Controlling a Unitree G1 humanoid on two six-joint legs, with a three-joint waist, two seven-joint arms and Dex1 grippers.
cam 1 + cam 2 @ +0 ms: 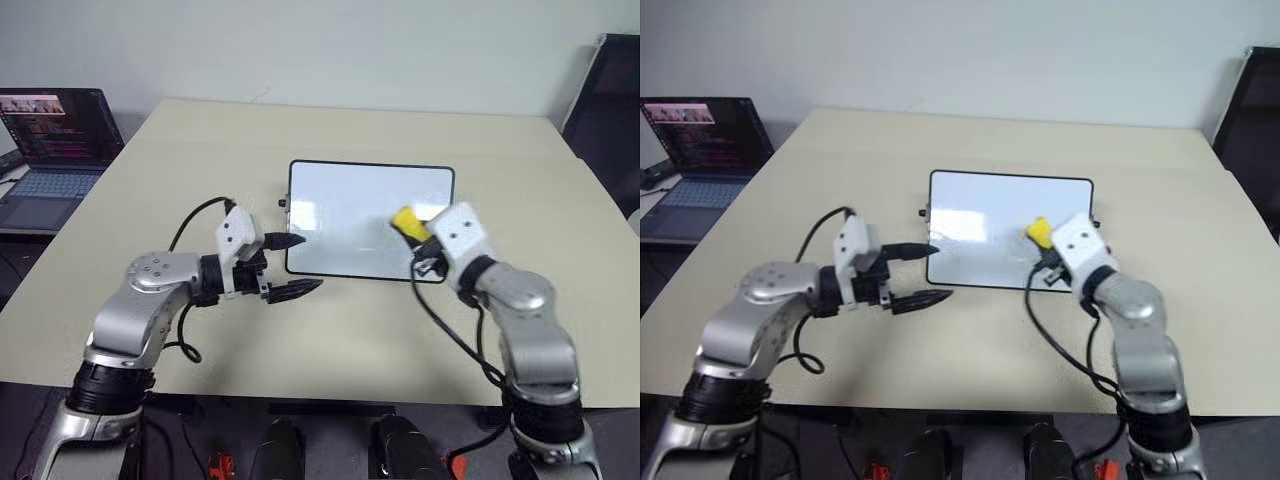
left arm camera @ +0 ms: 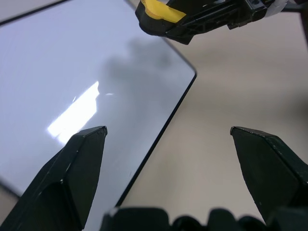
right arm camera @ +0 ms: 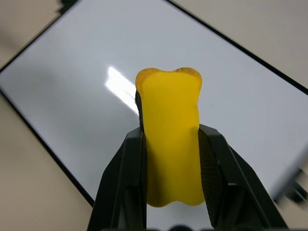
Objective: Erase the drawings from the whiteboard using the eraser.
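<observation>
The robot's right gripper needs to set the eraser down on the bare tabletop (image 1: 505, 265) next to the whiteboard, just off its near corner.
The whiteboard (image 1: 350, 215) sits tilted up on its stand at the middle of the tan table (image 1: 200, 150), glossy white with a thin black frame. The drawings are out of view; its surface shows white with patches of glare. My right gripper (image 1: 417, 238) hovers over the board's right part, shut on the yellow eraser (image 1: 404, 219), which sticks out past the fingers (image 3: 129, 168) toward the board. The eraser (image 3: 172, 139) is pinched at its middle. My left gripper (image 1: 311, 262) is open with nothing between its fingers, at the board's near left corner; one fingertip is over the board, the other over the table.
An open laptop (image 1: 55, 140) with a lit screen stands off the table's far left. A black chair (image 1: 610, 90) is at the far right. Bare tabletop lies around the board, and the table's near edge runs just below both arms.
</observation>
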